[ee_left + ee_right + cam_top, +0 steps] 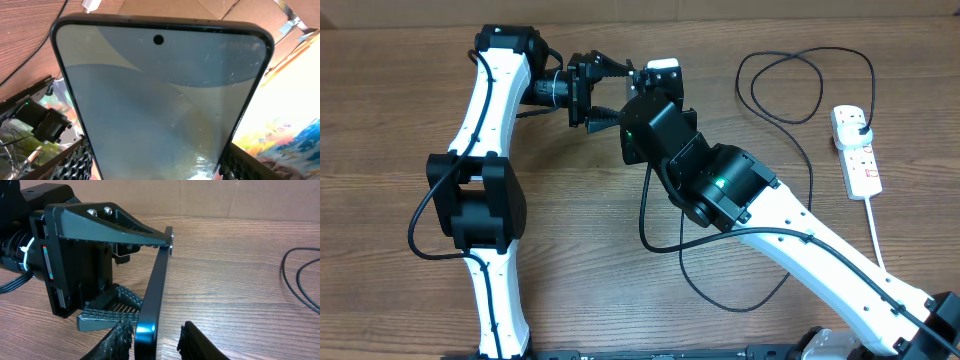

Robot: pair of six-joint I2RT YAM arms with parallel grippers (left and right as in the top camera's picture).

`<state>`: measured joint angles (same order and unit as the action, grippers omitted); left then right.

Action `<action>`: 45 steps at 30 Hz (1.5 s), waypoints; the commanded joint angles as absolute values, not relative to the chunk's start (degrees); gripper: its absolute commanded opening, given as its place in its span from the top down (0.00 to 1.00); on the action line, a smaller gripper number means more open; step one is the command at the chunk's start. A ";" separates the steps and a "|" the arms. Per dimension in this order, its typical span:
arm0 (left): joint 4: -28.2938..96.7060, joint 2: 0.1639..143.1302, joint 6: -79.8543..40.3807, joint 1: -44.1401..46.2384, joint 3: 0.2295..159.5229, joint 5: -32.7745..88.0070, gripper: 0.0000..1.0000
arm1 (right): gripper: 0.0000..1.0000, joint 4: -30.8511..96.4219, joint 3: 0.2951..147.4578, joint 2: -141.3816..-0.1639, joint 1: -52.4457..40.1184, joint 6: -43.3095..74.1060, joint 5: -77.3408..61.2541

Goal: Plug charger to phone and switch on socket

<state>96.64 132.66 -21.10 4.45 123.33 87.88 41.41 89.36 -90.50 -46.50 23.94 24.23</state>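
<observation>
My left gripper spans the phone's long edges, so my right gripper should hold and turn it before my left gripper pinches its screen and back (160,100).
The phone (160,100) fills the left wrist view, pale blue-grey screen facing the camera. My left gripper (155,170) is shut on its two long edges and holds it above the table. In the right wrist view the phone (159,280) shows edge-on, clamped by the left gripper's fingers (142,272). My right gripper (156,332) is open, its fingers on either side of the phone's near end, with a gap on the right side. The charger cable (782,88) loops at the back right; its white plug (858,124) sits in the socket (858,158). The connector tip is hidden.
The charger cable also loops across the front middle of the table (740,305) and runs under the right arm. The socket's thick white cord (876,235) leads toward the front right. A cardboard wall (200,197) stands behind the table.
</observation>
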 commanded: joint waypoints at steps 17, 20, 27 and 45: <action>96.84 131.09 -22.15 4.14 124.90 90.61 0.32 | 0.85 41.06 90.83 -90.56 -46.57 25.34 24.38; 96.84 131.09 -22.37 4.14 124.90 90.63 0.32 | 0.89 41.06 90.83 -90.56 -46.57 25.52 24.36; 96.84 131.09 -22.35 4.14 124.90 90.59 0.23 | 0.96 40.71 90.83 -90.54 -46.46 36.73 24.88; 86.76 131.11 -25.87 4.32 124.90 90.56 0.36 | 0.96 40.80 90.78 -90.52 -43.59 113.06 25.47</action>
<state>86.63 132.66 -22.79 4.12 123.81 89.41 41.60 89.36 -90.61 -43.59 102.56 24.58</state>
